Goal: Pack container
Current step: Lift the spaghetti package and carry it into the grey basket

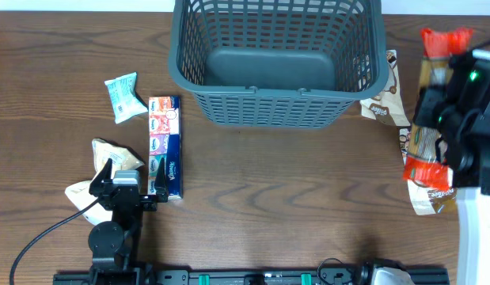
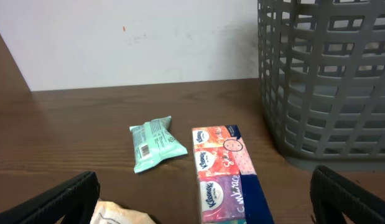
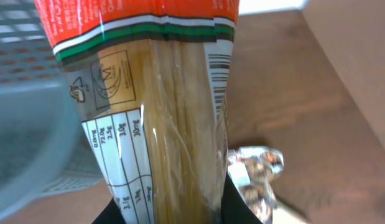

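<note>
My right gripper will release the long spaghetti packet on the bottom of the basket, lengthwise [image 1: 279, 84] against the basket's front side. The packet is now held beside the basket.
The dark grey slotted basket [image 1: 280, 59] stands at the back middle of the table, empty inside; its wall also shows in the left wrist view [image 2: 329, 81]. My right gripper [image 1: 446, 119] is shut on a long spaghetti packet [image 1: 434, 119] with red ends, held to the right of the basket; it fills the right wrist view [image 3: 161, 112]. My left gripper [image 1: 127, 188] is open and empty near the front left, beside a Kleenex tissue multipack [image 1: 165, 146] that also shows in the left wrist view [image 2: 226, 177].
A green-white packet [image 1: 124, 96] lies at the left [image 2: 155, 143]. A crumpled beige packet [image 1: 110, 158] lies under my left gripper. A brown-white snack bag [image 1: 385, 99] lies right of the basket, and a shiny wrapper [image 3: 257, 168] sits below the spaghetti.
</note>
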Robot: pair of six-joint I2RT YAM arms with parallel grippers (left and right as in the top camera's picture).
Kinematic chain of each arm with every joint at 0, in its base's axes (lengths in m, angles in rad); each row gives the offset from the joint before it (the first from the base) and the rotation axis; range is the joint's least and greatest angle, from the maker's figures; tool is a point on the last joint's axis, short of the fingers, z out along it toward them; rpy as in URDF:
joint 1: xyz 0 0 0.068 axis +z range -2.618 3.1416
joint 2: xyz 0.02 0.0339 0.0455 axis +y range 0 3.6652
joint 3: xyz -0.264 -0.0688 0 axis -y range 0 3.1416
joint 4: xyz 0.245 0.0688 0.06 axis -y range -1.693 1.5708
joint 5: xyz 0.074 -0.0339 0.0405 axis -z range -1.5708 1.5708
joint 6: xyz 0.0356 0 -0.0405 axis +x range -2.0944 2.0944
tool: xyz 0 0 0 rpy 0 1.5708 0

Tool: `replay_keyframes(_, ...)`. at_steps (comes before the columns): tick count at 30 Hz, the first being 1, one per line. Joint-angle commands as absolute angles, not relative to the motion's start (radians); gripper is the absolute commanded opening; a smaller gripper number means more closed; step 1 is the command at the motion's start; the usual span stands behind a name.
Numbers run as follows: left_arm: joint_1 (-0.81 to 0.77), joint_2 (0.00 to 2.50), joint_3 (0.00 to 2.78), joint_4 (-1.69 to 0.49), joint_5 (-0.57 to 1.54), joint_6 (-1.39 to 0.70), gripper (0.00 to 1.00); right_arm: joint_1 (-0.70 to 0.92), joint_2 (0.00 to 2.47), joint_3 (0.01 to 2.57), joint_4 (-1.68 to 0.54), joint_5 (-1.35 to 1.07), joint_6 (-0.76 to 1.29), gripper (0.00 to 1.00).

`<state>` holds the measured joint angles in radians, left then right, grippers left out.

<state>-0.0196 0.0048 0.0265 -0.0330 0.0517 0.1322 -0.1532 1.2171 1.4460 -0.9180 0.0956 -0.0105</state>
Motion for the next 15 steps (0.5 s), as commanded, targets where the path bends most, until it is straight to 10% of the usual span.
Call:
replay_keyframes(1,-0.019,0.005,0.004,-0.037,0.041,0.144,0.99,-0.157,1.269,1.597,-0.918,-0.007,-0.148,0.01)
replay_keyframes(15,-0.019,0.005,0.004,-0.037,0.041,0.144,0.99,-0.123,1.57,2.123,-1.027,-0.445,-0.405,0.01)
